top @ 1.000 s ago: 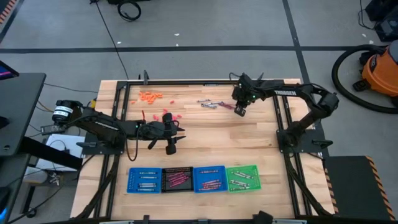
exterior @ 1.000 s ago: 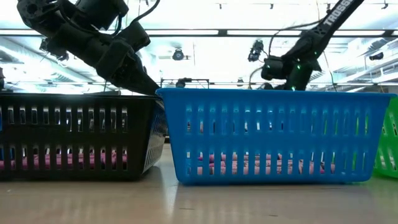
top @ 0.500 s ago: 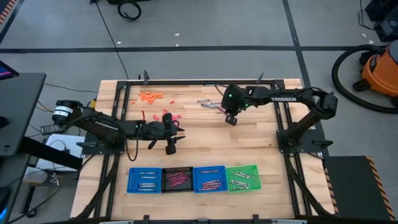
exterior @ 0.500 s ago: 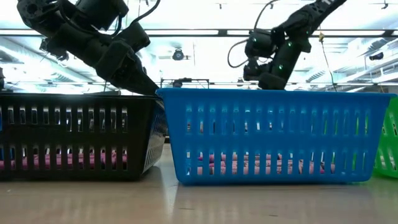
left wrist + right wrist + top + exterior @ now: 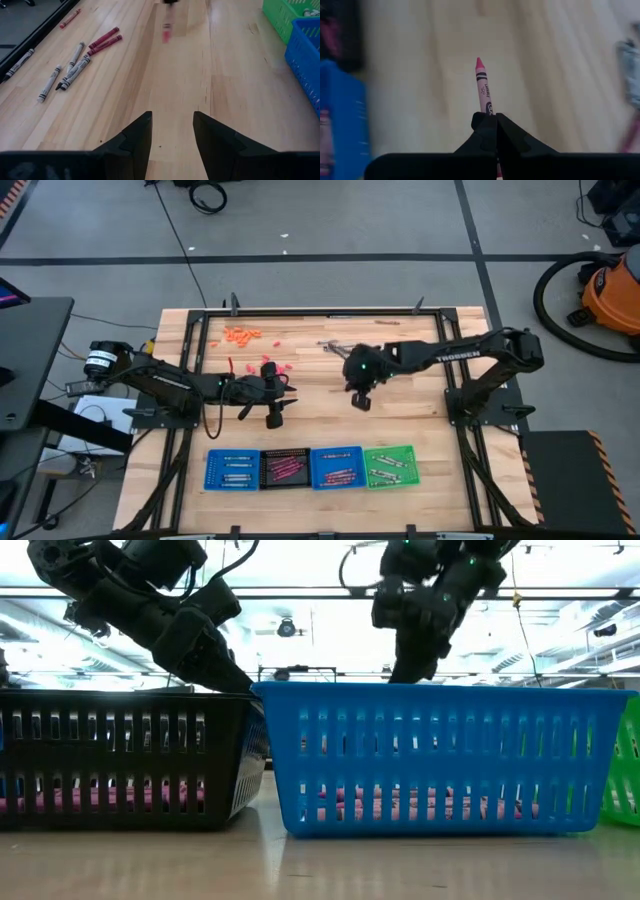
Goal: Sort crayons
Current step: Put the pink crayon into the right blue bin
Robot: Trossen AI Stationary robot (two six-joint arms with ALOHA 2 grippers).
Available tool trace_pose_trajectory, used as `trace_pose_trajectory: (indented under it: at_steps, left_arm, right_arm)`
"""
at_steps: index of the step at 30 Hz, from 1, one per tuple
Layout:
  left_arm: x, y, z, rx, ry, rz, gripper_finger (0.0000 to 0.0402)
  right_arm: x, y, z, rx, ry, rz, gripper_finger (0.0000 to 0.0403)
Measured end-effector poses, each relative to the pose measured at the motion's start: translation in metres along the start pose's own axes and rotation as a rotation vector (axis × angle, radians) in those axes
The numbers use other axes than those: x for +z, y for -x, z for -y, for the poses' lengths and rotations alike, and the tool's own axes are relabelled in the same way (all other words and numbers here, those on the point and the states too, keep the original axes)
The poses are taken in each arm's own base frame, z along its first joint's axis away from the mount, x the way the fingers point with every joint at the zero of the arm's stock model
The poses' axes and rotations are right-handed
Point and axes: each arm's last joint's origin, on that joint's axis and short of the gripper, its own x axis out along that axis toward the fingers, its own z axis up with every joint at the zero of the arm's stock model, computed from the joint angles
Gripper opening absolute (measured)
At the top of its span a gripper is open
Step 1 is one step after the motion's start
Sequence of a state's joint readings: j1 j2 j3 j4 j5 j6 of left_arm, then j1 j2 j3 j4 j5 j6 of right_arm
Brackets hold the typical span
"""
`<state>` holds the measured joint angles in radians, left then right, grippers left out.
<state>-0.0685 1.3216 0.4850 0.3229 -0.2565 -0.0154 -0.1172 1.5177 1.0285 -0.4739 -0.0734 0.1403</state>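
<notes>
Next, I let go of the pink crayon, now over the middle of the table, with my right gripper in the blue tray (image 5: 345, 463) between the black tray and the green tray.
My right gripper (image 5: 358, 397) is over the middle of the table, shut on a pink crayon (image 5: 483, 87). It also shows in the low view (image 5: 408, 668) behind the blue tray. My left gripper (image 5: 172, 131) is open and empty, low over the table's left middle (image 5: 275, 394). Loose grey and maroon crayons (image 5: 75, 62) lie flat on the wood at the far side (image 5: 335, 347). Orange pieces (image 5: 240, 335) and red pieces (image 5: 281, 367) lie at the far left. More crayons lie in the trays near the front edge. My right gripper pinches the pink crayon between its two fingers around the crayon's middle (image 5: 487, 108). The crayon lies across the fingers and sticks out from between them, pointed tip away from the gripper. It is lifted clear of the table.
A row of trays stands near the front edge: blue (image 5: 232, 469), black (image 5: 285, 468), blue (image 5: 337, 467) and green (image 5: 390, 465). In the low view the black tray (image 5: 120, 755) and the blue tray (image 5: 440, 755) fill the foreground. Bare wood lies between the arms and the trays.
My right gripper has gone from the table's far right toward the left and the near edge, carrying the pink crayon, which stays clear of the table. In the low view it has come closer and higher in the picture.
</notes>
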Motion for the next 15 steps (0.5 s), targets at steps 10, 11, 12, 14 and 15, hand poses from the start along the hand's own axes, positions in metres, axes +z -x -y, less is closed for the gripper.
trace_pose_trajectory:
  at_steps: [10, 11, 12, 14, 15]
  left_arm:
    - [0.000, 0.000, 0.000, 0.000, 0.000, 0.000, 0.0155]
    - [0.000, 0.000, 0.000, 0.000, 0.000, 0.000, 0.0155]
    - [0.000, 0.000, 0.000, 0.000, 0.000, 0.000, 0.0155]
    - [0.000, 0.000, 0.000, 0.000, 0.001, 0.000, 0.0155]
    - [0.000, 0.000, 0.000, 0.000, 0.005, 0.000, 0.0155]
  right_arm:
    - [-0.007, 0.001, -0.075, 0.154, -0.020, 0.071, 0.0007]
    - [-0.008, 0.001, -0.081, 0.166, -0.018, 0.079, 0.0007]
    - [-0.009, 0.002, -0.088, 0.179, -0.018, 0.087, 0.0007]
    - [-0.012, 0.004, -0.101, 0.199, -0.014, 0.104, 0.0007]
    - [-0.013, 0.005, -0.107, 0.203, -0.012, 0.113, 0.0007]
